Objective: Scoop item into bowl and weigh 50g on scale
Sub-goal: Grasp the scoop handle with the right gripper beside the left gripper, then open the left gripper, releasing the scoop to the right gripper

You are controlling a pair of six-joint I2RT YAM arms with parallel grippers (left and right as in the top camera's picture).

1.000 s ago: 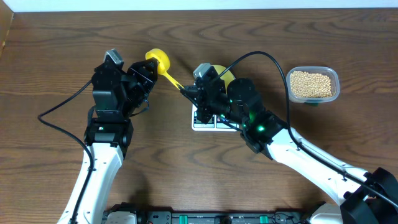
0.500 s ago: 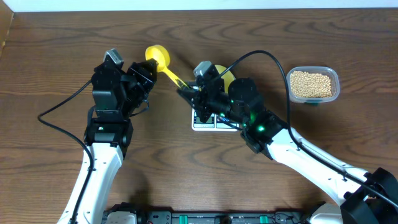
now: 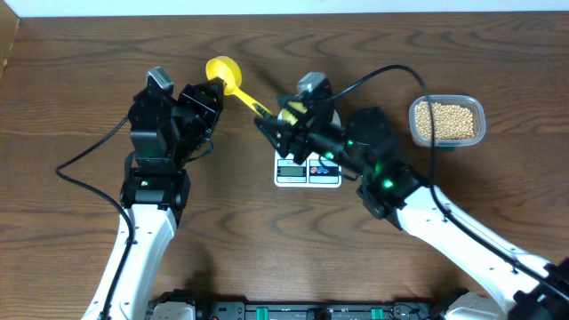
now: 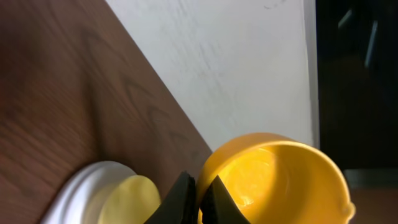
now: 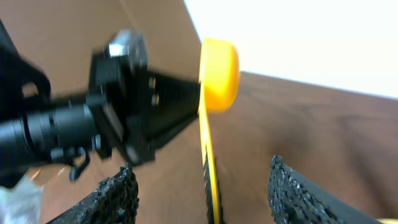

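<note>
I have the scoop by its cup's rim in my left gripper, so I will close my right gripper on the handle nearer the cup (image 3: pixel 251 101) and take over before scooping.
The yellow long-handled scoop (image 3: pixel 223 70) hangs above the table left of the white scale (image 3: pixel 308 171). My left gripper (image 3: pixel 211 89) is shut on the rim of the scoop's empty cup (image 4: pixel 273 180). My right gripper (image 3: pixel 269 122) is open around the handle (image 5: pixel 209 174), which runs between its fingers (image 5: pixel 115 196) and touches neither. The pale yellow bowl (image 4: pixel 130 199) shows in the left wrist view; in the overhead view my right arm covers most of it. The beige beans (image 3: pixel 445 119) lie in a clear tub at the far right.
The clear plastic tub (image 3: pixel 447 142) stands right of the scale, near my right forearm. A pale wall (image 4: pixel 236 68) borders the table's far edge. Cables trail from both arms over the wooden tabletop (image 3: pixel 222 231).
My right gripper has opened around the scoop's handle and risen. My left gripper has shut on the cup's rim. The scoop has shifted slightly up and left.
</note>
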